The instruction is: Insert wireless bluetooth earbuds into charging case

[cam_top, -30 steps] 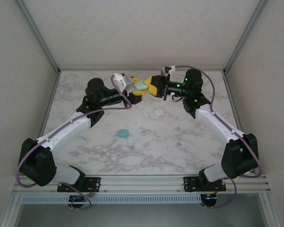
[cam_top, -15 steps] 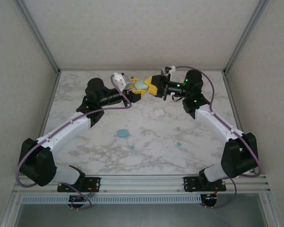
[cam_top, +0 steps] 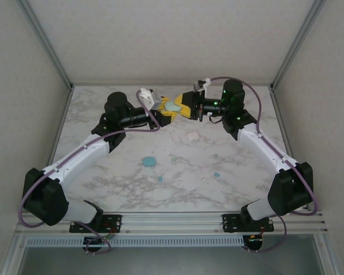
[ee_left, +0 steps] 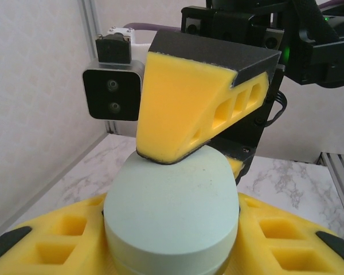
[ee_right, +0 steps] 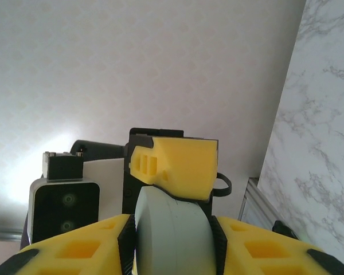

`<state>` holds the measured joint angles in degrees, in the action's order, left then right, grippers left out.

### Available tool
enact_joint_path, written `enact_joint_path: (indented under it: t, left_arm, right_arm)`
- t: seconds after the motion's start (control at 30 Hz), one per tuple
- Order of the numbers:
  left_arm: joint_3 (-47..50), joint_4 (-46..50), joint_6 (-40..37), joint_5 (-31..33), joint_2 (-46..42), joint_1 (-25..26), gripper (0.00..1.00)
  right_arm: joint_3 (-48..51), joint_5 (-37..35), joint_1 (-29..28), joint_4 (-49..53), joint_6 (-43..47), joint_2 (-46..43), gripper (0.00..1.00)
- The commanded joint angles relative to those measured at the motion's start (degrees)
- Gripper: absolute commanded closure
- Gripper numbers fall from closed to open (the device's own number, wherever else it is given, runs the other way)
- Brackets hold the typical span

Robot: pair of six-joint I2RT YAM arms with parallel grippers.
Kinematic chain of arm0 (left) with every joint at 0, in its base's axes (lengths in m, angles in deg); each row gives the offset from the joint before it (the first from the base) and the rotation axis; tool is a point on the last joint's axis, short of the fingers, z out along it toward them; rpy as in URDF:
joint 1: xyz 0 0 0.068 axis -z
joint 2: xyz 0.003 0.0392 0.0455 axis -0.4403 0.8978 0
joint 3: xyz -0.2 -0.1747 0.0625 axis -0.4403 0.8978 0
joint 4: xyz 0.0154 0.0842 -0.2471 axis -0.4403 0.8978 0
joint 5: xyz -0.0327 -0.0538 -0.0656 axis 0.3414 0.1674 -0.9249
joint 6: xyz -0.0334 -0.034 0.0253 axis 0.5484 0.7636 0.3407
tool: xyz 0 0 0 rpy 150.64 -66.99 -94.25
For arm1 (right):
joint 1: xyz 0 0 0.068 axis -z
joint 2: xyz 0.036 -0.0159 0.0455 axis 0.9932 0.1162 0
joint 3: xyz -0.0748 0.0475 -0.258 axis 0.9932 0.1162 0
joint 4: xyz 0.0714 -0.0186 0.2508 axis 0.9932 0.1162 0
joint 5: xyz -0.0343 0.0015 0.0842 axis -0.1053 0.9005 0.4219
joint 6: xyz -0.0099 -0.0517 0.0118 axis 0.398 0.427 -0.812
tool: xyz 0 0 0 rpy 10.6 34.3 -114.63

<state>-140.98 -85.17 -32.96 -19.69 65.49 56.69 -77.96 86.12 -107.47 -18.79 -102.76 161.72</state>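
Note:
The case's flat side is tilted in my left gripper, so my left gripper needs to open while my right gripper levels the case, and then take the case's rounded sides (ee_left: 113,232).
A pale green charging case (cam_top: 172,105) hangs in the air above the table's back middle, between both grippers. My left gripper (cam_top: 165,109) comes from the left and is shut on its rounded sides (ee_left: 172,206). My right gripper (cam_top: 181,107) comes from the right, its pads pressed on the case's two flat faces (ee_right: 172,235). One right finger (ee_left: 189,114) rests on the case's top. The case's lid is closed. Tiny earbuds lie loose on the marble: teal ones (cam_top: 216,174) (cam_top: 159,179) and a white one (cam_top: 178,181).
A teal case (cam_top: 148,162) lies left of the table's middle and a whitish case (cam_top: 192,136) lies below the right gripper. Metal frame posts (cam_top: 63,74) and pale walls close in the table on three sides.
The left gripper has moved in and closed on the green case that the right gripper was holding. Both wrists have shifted slightly toward the back.

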Motion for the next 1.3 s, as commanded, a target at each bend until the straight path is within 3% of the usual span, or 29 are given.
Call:
enact_joint_path:
  t: [0.0, 0.13, 0.27, 0.4, 0.53, 0.7, 1.27]
  left_arm:
    - [-2.88, 0.29, -1.01, -2.53, 0.09, 0.47, 0.66]
    - [-3.72, 1.59, -0.91, -3.87, 0.62, 0.37, 0.66]
    - [-3.81, 1.80, -0.81, -4.19, 0.72, 0.28, 0.66]
    - [-3.60, 1.11, -0.58, -3.14, 0.63, 0.22, 0.56]
    - [-2.22, -2.76, 1.40, -1.12, 0.41, 0.24, 0.45]
    - [-0.86, -5.14, 2.21, -0.05, 0.11, 0.22, 0.40]
    - [2.16, -14.88, 7.69, 1.17, 1.48, -0.51, 0.41]
  right_arm:
    - [-1.87, 3.30, 0.09, 3.99, 4.21, -0.03, 0.59]
    - [-2.43, 3.68, 0.14, 5.98, 6.19, 0.00, 0.63]
    - [-2.54, 3.95, 0.10, 6.03, 6.36, 0.02, 0.74]
    - [-0.95, 1.49, 0.13, 2.85, 3.17, -0.51, 0.80]
    - [2.08, -0.30, 0.09, -9.57, -6.33, -0.53, 0.81]
    - [4.51, -2.76, 0.12, -16.91, -12.13, -1.13, 0.81]
    - [8.60, -6.62, 0.12, -30.65, -22.98, -0.01, 0.81]
